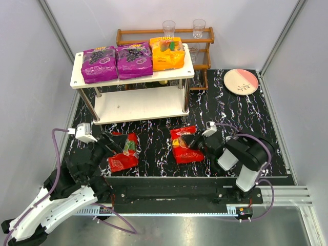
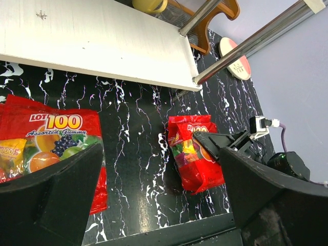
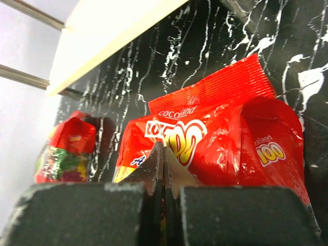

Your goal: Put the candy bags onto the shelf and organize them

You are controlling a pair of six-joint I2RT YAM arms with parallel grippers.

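Note:
My right gripper crumples the red candy bag's printed side near its top, so it should open and regrip its side lower down (image 1: 198, 154).
Two purple candy bags (image 1: 99, 63) (image 1: 134, 59) and an orange one (image 1: 167, 53) lie in a row on the top board of the white shelf (image 1: 138, 105). Two red candy bags lie on the black marbled table in front of it. My left gripper (image 1: 114, 145) (image 2: 159, 205) is open high over the table, its left finger overlapping the left red bag (image 1: 123, 156) (image 2: 46, 143). My right gripper (image 1: 193, 141) (image 3: 164, 148) is shut over the right side of the right red bag (image 1: 184, 148) (image 3: 230, 138) (image 2: 195, 159), which is crumpled and raised there.
A brown wooden rack (image 1: 202, 48) with clear glasses stands behind the shelf at the right. A pink and white plate (image 1: 241, 81) lies at the back right. A yellow object (image 2: 148, 5) sits behind the shelf's lower board. Grey walls enclose the table on three sides.

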